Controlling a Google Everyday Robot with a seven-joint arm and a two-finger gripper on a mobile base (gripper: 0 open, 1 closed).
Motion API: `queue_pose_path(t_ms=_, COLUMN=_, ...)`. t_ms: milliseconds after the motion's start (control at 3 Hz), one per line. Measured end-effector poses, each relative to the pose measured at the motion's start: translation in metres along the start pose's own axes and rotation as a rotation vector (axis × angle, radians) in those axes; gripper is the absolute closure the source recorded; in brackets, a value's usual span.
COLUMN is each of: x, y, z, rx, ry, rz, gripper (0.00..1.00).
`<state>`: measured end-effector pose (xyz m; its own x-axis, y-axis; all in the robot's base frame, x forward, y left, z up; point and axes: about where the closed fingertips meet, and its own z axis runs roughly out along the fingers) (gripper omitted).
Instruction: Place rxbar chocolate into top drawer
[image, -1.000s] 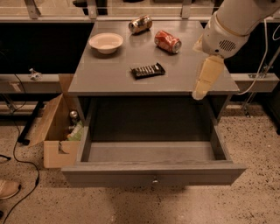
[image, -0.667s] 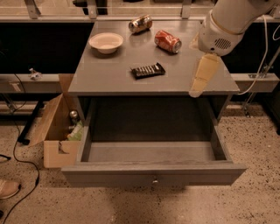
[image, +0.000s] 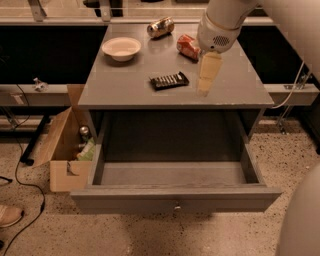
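Observation:
Next, I need to grip the rxbar chocolate's middle (image: 171, 81) near the grey cabinet top's front.
The rxbar chocolate (image: 169, 80), a flat black bar with pale print, lies on the grey cabinet top (image: 125, 85) near its front middle. The top drawer (image: 175, 198) is pulled wide open below, with a small metal knob on its front; nothing shows inside it. My gripper (image: 206, 82) hangs from the white arm just right of the bar, above the cabinet top and apart from the bar.
A white bowl (image: 121, 48) sits at the back left of the top. A red soda can (image: 188, 46) and a brown can (image: 160, 27) lie at the back. An open cardboard box (image: 62, 150) stands on the floor left of the drawer.
My gripper has moved left across the cabinet top, from near the right edge to just beside the rxbar chocolate. The bar and the drawer have not moved.

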<state>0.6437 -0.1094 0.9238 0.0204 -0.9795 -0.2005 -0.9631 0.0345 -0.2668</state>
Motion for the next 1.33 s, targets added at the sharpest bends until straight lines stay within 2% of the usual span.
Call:
queue_pose_path(t_ms=333, x=-0.014, y=-0.023, z=0.023, rx=-0.013, ry=0.007, rz=-0.014, gripper=0.0)
queue_pose_path(t_ms=667, x=-0.026, y=-0.046, z=0.056, rx=-0.052, ry=-0.003, rz=-0.012, gripper=0.0)
queue_pose_path(t_ms=1333, x=-0.037, y=-0.065, z=0.095, rx=-0.113, ry=-0.043, rz=0.013, gripper=0.0)
